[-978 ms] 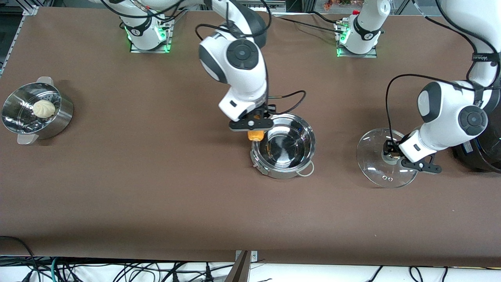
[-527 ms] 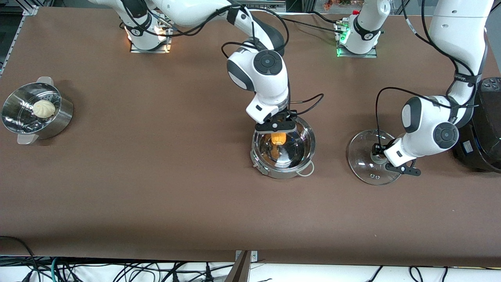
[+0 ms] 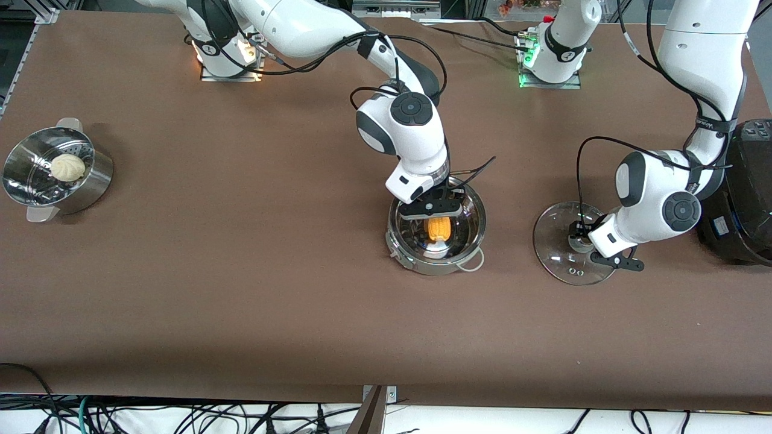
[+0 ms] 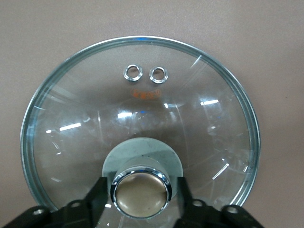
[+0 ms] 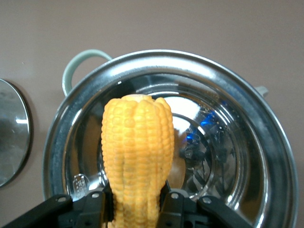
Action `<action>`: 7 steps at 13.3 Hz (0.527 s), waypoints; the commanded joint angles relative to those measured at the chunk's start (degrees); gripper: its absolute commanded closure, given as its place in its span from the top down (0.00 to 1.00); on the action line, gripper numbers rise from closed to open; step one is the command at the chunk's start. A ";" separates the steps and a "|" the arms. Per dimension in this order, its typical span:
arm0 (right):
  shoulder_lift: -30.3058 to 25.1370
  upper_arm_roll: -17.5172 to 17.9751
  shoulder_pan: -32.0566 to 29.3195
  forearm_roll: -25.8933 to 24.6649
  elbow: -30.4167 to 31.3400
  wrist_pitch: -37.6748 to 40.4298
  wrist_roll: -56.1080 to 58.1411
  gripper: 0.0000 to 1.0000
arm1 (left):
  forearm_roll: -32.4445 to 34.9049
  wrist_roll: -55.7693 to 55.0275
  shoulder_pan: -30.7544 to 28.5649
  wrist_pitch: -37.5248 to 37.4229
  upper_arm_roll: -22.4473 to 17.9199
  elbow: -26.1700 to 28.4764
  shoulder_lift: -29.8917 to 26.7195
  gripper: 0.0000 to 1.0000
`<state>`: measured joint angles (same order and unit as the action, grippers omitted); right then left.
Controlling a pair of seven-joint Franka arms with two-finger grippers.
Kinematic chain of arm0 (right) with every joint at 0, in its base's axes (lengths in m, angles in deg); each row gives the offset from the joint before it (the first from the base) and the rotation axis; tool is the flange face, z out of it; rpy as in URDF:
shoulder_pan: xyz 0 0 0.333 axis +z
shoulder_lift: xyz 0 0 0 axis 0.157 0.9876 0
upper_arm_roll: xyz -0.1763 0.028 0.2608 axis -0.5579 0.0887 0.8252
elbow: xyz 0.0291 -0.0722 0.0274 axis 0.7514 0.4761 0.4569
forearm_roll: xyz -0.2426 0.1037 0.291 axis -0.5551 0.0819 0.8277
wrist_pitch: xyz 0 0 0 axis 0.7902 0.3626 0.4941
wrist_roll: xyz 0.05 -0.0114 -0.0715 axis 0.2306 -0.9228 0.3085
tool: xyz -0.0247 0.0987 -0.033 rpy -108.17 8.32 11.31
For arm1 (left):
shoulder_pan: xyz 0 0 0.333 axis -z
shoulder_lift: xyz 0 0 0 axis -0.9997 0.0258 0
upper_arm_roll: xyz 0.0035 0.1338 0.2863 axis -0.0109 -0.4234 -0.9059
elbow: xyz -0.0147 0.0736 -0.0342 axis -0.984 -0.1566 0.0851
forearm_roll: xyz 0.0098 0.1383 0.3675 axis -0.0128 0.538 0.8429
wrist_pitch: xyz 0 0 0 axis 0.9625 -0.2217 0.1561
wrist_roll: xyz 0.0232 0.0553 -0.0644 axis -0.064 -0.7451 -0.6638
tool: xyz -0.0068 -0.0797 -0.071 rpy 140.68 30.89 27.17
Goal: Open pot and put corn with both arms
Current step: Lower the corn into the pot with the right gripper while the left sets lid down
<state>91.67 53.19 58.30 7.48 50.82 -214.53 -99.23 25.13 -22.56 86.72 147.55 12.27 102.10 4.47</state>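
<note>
My right gripper will let go of the yellow corn just above the bottom of the open steel pot (image 3: 438, 236) (image 5: 156, 161).
The steel pot (image 3: 399, 253) stands open mid-table; it also shows in the right wrist view (image 5: 156, 61). My right gripper (image 3: 436, 217) is shut on the yellow corn (image 3: 438, 228) and holds it roughly level over the inside of the pot, its free end pointing toward the front camera. The right wrist view shows the corn (image 5: 137, 147) between the right gripper's (image 5: 137, 205) fingers. The glass lid (image 3: 558, 253) is low at the table beside the pot, toward the left arm's end. My left gripper (image 3: 580, 242) is opening around its knob (image 4: 141, 192). I cannot tell whether the lid (image 4: 190, 118) rests on the table.
A perforated steamer bowl (image 3: 90, 187) with a pale bun (image 3: 66, 167) stands at the right arm's end of the table. A large black cooker (image 3: 748, 199) stands at the left arm's end, close to the left arm. The pot's loop handle (image 3: 471, 266) sticks out toward the front camera.
My right gripper has carried the corn from the pot's rim to over its inside and lowered it. My left gripper has brought the lid down and a little toward the pot.
</note>
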 commanded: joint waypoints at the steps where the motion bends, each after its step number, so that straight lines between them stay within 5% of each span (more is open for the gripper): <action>1: 2.58 -0.44 0.39 -0.37 -2.93 -0.91 -0.74 0.00 | 0.92 0.26 0.14 -0.42 -0.43 4.43 -4.73 1.00; 5: 3.72 -0.35 0.48 -0.63 -2.66 -1.44 -0.83 0.00 | 0.83 0.26 -0.13 -0.95 -0.43 15.59 -20.44 1.00; 7: 4.16 -0.27 0.48 -1.69 -2.49 -1.88 -0.83 0.00 | 0.83 0.26 -0.13 -1.03 -0.43 16.32 -25.20 1.00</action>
<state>93.90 53.14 58.39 7.09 50.80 -215.81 -99.23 25.13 -22.57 86.63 146.86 12.01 113.28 -11.97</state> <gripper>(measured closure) 0.665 0.000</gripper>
